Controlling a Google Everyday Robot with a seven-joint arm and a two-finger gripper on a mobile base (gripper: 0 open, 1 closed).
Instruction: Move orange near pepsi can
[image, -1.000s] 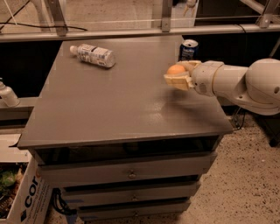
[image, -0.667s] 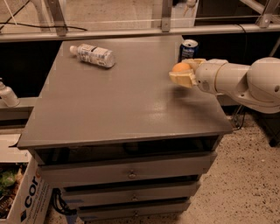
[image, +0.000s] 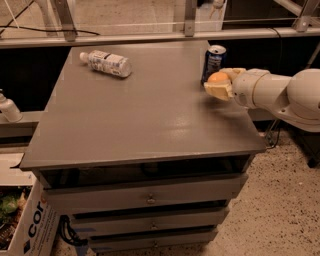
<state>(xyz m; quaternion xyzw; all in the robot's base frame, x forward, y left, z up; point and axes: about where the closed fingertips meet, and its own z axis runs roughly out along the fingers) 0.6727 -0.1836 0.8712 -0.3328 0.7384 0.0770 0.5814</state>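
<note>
The orange, now held just above the table top, will be let go by my gripper on the grey table top (image: 208, 83), against the near side of the pepsi can.
The orange (image: 218, 77) is a small round fruit held between the cream fingers of my gripper (image: 220, 84), just above the right side of the grey table top (image: 145, 115). The pepsi can (image: 214, 62) stands upright, dark blue with a silver rim, at the table's far right edge. The orange is right in front of the can, almost touching it in this view. My white arm (image: 280, 92) reaches in from the right.
A clear plastic bottle (image: 106, 63) with a white label lies on its side at the far left of the table. Drawers (image: 145, 200) sit under the top. A cardboard box (image: 25, 225) stands on the floor at the left. A rail (image: 150, 35) runs behind the table.
My gripper has carried the orange to the right and back, closer to the pepsi can. The can and bottle have not moved.
</note>
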